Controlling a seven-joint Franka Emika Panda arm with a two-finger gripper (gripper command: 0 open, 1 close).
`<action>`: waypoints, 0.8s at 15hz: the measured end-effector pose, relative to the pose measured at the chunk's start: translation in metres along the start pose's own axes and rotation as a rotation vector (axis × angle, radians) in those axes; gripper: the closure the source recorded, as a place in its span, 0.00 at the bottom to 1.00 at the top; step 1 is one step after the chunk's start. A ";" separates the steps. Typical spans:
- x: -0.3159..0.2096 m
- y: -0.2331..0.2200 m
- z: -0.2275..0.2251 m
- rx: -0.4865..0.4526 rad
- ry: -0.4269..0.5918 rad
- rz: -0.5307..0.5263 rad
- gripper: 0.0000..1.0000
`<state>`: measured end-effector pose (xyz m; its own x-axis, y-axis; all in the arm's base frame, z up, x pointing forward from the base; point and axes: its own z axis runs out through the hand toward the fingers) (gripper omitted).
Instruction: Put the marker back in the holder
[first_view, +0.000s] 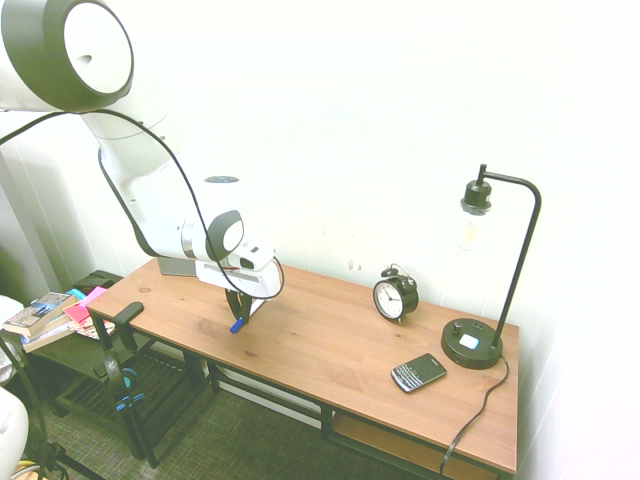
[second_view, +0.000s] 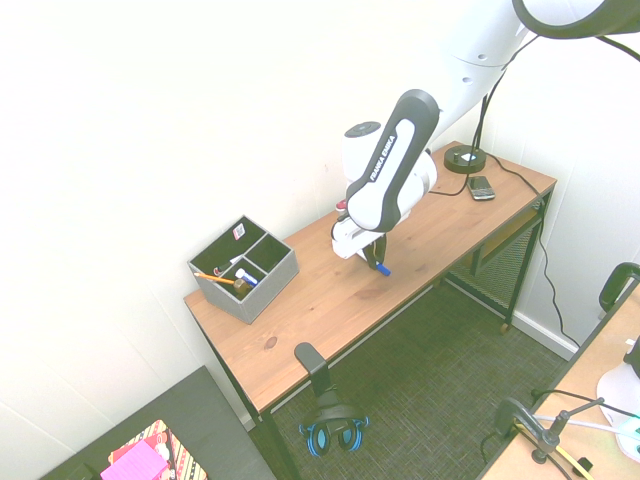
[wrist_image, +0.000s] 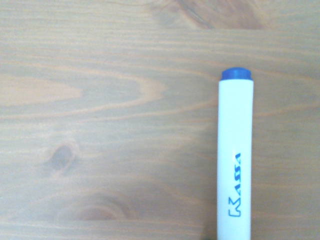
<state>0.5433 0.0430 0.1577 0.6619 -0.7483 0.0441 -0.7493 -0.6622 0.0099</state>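
My gripper needs to let go of the marker in the grey holder's empty compartment (second_view: 269, 261), next to the one with the orange pencil.
The marker (wrist_image: 235, 160) is a white barrel with a blue end and blue print, seen close over the wooden desk top (wrist_image: 100, 125) in the wrist view. My gripper (first_view: 238, 312) is down at the desk's middle-left, its fingers drawn together on the marker, whose blue end (first_view: 237, 325) sticks out below them. From the other side the gripper (second_view: 376, 260) shows the same grip, the blue tip (second_view: 384, 269) at the desk surface. The grey holder (second_view: 262, 283) stands apart at the desk's far end by the wall, with pens in its dark compartments.
An orange pencil (second_view: 215, 279) leans in the holder. An alarm clock (first_view: 395, 296), a black phone (first_view: 418, 372) and a black desk lamp (first_view: 472, 343) sit at the other end. Headphones (second_view: 330, 432) hang by the desk's front edge.
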 end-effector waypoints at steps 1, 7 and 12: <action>0.000 0.000 0.000 0.001 -0.002 0.000 1.00; -0.006 -0.024 -0.074 -0.076 -0.128 -0.016 1.00; -0.025 -0.085 -0.161 -0.011 -0.436 0.058 1.00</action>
<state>0.5874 0.1244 0.3164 0.5643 -0.7324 -0.3810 -0.7841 -0.6198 0.0301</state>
